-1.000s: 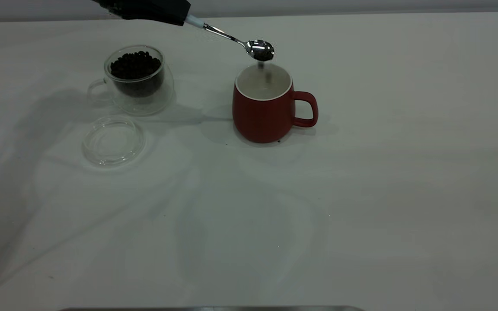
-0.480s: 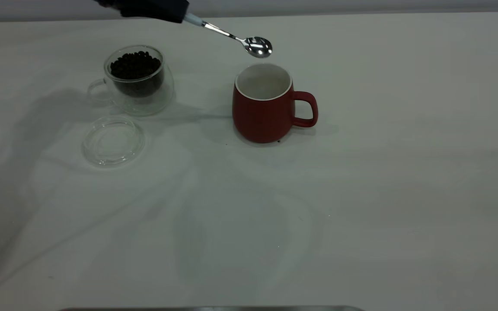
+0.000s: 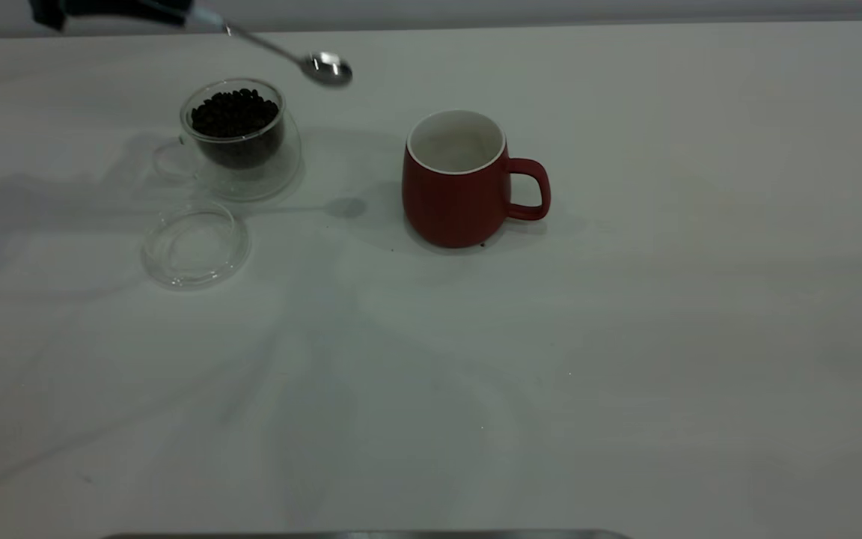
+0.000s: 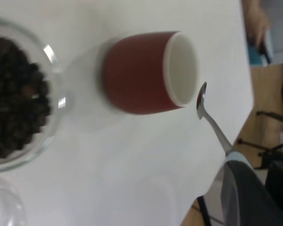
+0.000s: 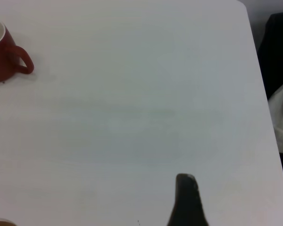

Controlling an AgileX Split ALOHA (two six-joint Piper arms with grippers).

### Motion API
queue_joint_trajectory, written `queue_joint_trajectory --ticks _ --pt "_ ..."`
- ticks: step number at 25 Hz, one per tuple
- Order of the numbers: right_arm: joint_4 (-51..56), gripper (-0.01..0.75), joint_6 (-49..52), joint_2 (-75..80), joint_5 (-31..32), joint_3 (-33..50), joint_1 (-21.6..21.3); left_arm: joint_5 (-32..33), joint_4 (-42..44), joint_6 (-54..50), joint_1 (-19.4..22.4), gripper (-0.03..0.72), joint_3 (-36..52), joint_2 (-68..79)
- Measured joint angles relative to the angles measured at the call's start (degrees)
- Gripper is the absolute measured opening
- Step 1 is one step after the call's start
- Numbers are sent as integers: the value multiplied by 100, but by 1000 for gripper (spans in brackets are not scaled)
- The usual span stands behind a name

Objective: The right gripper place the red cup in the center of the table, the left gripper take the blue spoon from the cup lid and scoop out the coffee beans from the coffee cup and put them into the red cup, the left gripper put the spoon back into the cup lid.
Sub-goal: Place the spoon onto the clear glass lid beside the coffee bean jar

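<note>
My left gripper needs to put the blue spoon, now in the air beside the coffee cup, down across the cup lid's rim [image 3: 153, 246] on the side away from the red cup and let go of it.
The red cup [image 3: 455, 196] stands upright near the middle of the white table [image 3: 625, 337], its handle pointing right; it also shows in the left wrist view [image 4: 137, 73] and the right wrist view [image 5: 1, 59]. At the far left, my left gripper [image 3: 176, 13] is shut on the pale handle of the silver spoon [image 3: 325, 69]. The spoon's shiny bowl hangs in the air just right of the coffee cup [image 3: 240, 142], which is filled with coffee beans [image 3: 235, 112]. In front of it the cup lid [image 3: 195, 243] lies bare. Only one dark finger [image 5: 186, 197] of the right gripper shows, over bare table to the red cup's right.
A person's hand [image 4: 257, 23] shows beyond the table's far edge in the left wrist view. Tiny dark specks [image 3: 482, 244] lie at the red cup's base. A dark strip [image 3: 364, 534] runs along the table's front edge.
A second ago beans were dropping from the spoon above the red cup. Since then the left gripper has carried the spoon left, to beside the coffee cup.
</note>
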Motion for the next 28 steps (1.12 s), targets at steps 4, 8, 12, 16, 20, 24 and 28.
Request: queue_joint_trajectory --ticks 4,8,12,16,20,24,28 --pt "0 588 -5 0 0 0 0 0 -62 9 561 120 732 -291" --pt "0 588 -5 0 0 0 0 -22 -41 266 1302 120 1504 -306" --pt "0 588 0 0 0 0 0 -37 -84 795 1874 120 2036 -306" --pt "0 588 0 0 0 0 0 -89 -181 1020 2261 120 2138 -167" --pt "0 588 0 0 0 0 0 -414 -225 1046 2302 120 2138 172" --pt "0 588 0 0 0 0 0 -678 -335 1218 2302 120 2138 579" --pt "0 588 0 0 0 0 0 -764 -699 1690 2302 120 2138 895"
